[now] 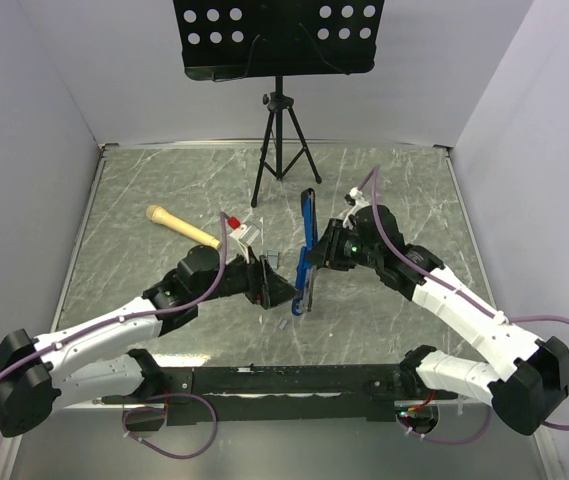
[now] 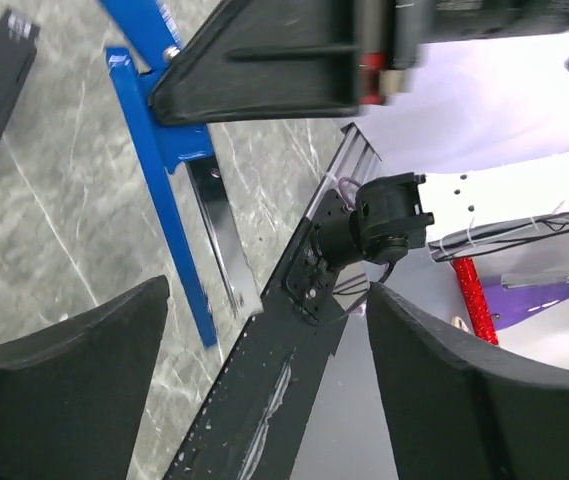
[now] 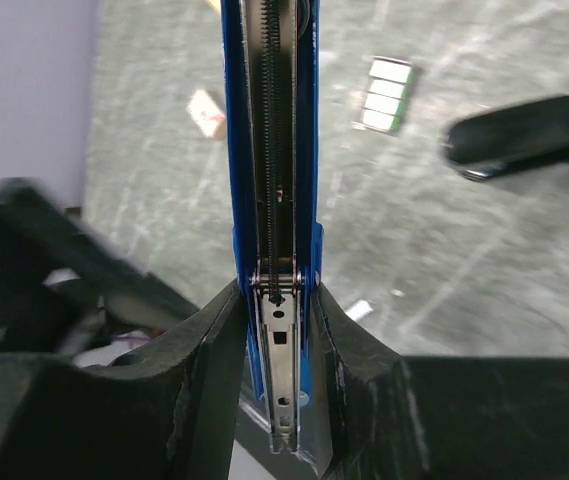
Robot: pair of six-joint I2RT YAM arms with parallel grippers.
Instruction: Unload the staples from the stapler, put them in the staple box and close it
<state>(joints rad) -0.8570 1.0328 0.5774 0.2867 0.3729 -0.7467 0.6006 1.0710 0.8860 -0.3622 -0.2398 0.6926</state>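
The robot's right gripper should set the blue stapler down on the bare table (image 1: pixel 391 269) next to the black elongated object.
The stapler (image 1: pixel 306 255) is blue with a silver magazine, not black. It hangs upright above the table's middle, swung open. My right gripper (image 1: pixel 324 250) is shut on it near the hinge. In the right wrist view both pads (image 3: pixel 219 330) press the blue sides (image 3: pixel 276 150), with the spring channel and silver magazine (image 3: pixel 282 370) between them. My left gripper (image 1: pixel 269 285) stands open just left of the stapler's lower end, its fingers (image 2: pixel 64 370) wide apart with nothing between. The blue arm (image 2: pixel 159 200) and silver rail (image 2: pixel 222 240) lie ahead of it. A tiny pale strip (image 3: pixel 360 309) lies on the table; whether it is the staples I cannot tell.
A wooden-handled tool (image 1: pixel 179 225) and a small red and white object (image 1: pixel 236 228) lie behind the left arm. A black elongated object (image 3: pixel 524 145) and a green and white block (image 3: pixel 384 95) rest on the table. A tripod (image 1: pixel 282 150) stands at the back.
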